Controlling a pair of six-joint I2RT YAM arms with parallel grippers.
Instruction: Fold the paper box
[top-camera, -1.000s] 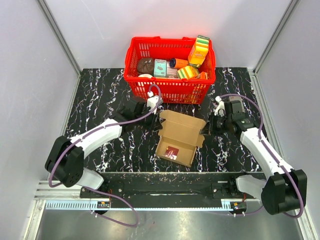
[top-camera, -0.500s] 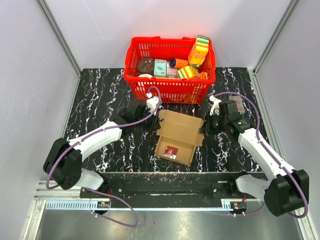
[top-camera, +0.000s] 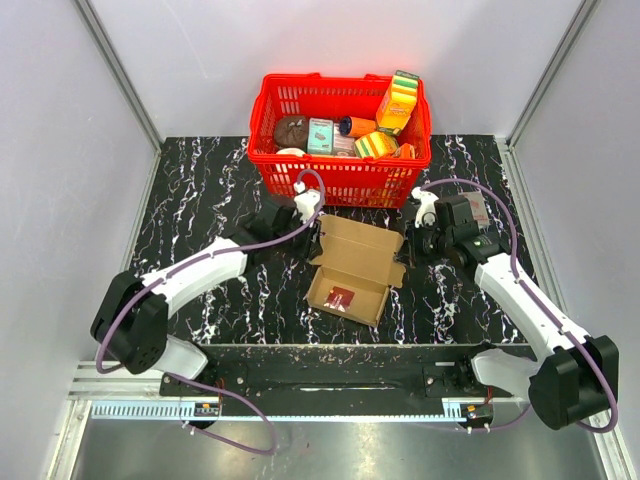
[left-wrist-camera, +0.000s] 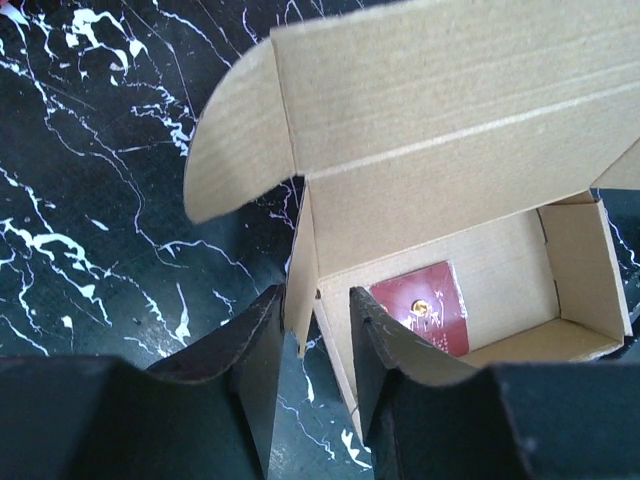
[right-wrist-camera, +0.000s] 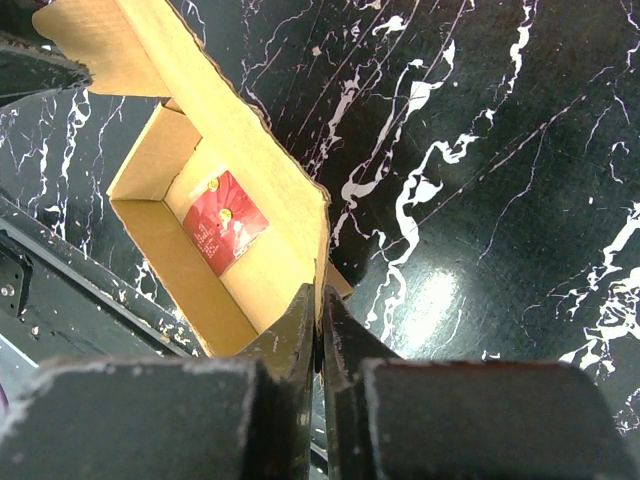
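Observation:
The paper box's front edge slants to the metal rail, so my right gripper will regrip the lid's side flap (top-camera: 397, 274) and straighten the box before folding the lid.
The paper box (top-camera: 350, 262) is brown cardboard and lies open on the black marble table, its lid flap raised toward the basket. A small red packet (top-camera: 340, 298) lies inside it. My left gripper (top-camera: 312, 212) is at the box's back left corner. Its jaws stand apart around the thin side flap (left-wrist-camera: 300, 270), which rests against the left finger only; my left gripper (left-wrist-camera: 315, 320) is open. My right gripper (right-wrist-camera: 320, 300) is shut on the side flap of the lid's right end (right-wrist-camera: 290, 200), seen at the box's right side (top-camera: 408, 250).
A red basket (top-camera: 340, 80) full of small groceries stands just behind the box. The metal rail of the arm bases (top-camera: 330, 375) runs along the near edge. Grey walls close the table in on the left and right.
My left gripper's jaws have parted from the flap. The right gripper has pushed a little left and back with the lid's side flap in its grip, and the box has shifted slightly left.

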